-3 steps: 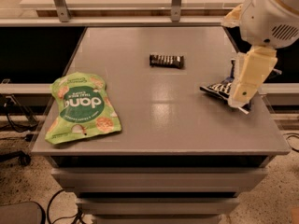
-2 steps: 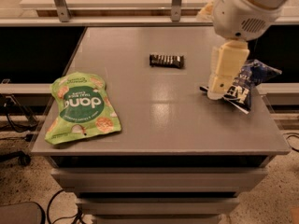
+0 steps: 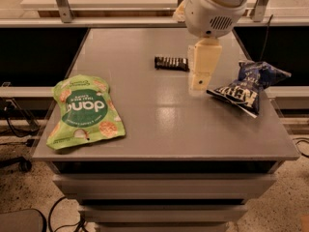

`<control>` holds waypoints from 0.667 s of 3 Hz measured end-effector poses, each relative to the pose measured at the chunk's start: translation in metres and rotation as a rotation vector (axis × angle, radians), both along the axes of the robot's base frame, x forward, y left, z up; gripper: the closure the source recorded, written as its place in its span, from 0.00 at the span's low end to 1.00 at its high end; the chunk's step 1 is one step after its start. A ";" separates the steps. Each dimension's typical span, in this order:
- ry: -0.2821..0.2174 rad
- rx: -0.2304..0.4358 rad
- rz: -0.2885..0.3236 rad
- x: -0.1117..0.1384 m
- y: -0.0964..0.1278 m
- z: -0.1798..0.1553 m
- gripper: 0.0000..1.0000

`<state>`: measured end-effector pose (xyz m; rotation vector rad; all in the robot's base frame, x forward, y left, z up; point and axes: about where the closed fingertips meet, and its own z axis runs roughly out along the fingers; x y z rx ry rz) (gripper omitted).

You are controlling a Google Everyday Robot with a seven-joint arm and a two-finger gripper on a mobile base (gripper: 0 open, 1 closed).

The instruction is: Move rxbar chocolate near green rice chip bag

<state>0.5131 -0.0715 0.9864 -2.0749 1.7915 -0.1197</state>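
I will next move my gripper to the middle of the rxbar chocolate point(image 3: 171, 63) and close it there, because the bar must move near the green rice chip bag.
The rxbar chocolate point(image 3: 171, 63) is a small dark bar with pale lettering, lying flat at the back middle of the grey table point(image 3: 159, 115). The green rice chip bag point(image 3: 85, 111) is a large light-green pouch with a dark green round label, lying flat at the front left. My gripper point(image 3: 199, 80) hangs from the big white arm above the table, just right of the bar and a little nearer the front. It is not touching the bar.
A dark blue chip bag point(image 3: 250, 87) lies at the table's right side, close to the gripper. The table's front edge runs above grey drawers point(image 3: 159, 187). A pale shelf with metal legs point(image 3: 63, 4) stands behind the table.
The arm and gripper have swung left, from over the dark blue chip bag at the right edge to beside the rxbar chocolate. The bags and the bar have not moved.
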 end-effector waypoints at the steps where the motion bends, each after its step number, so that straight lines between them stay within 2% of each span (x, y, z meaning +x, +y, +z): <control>1: -0.022 -0.006 0.018 0.011 0.006 0.000 0.00; 2: -0.032 -0.047 0.084 0.042 0.017 -0.008 0.00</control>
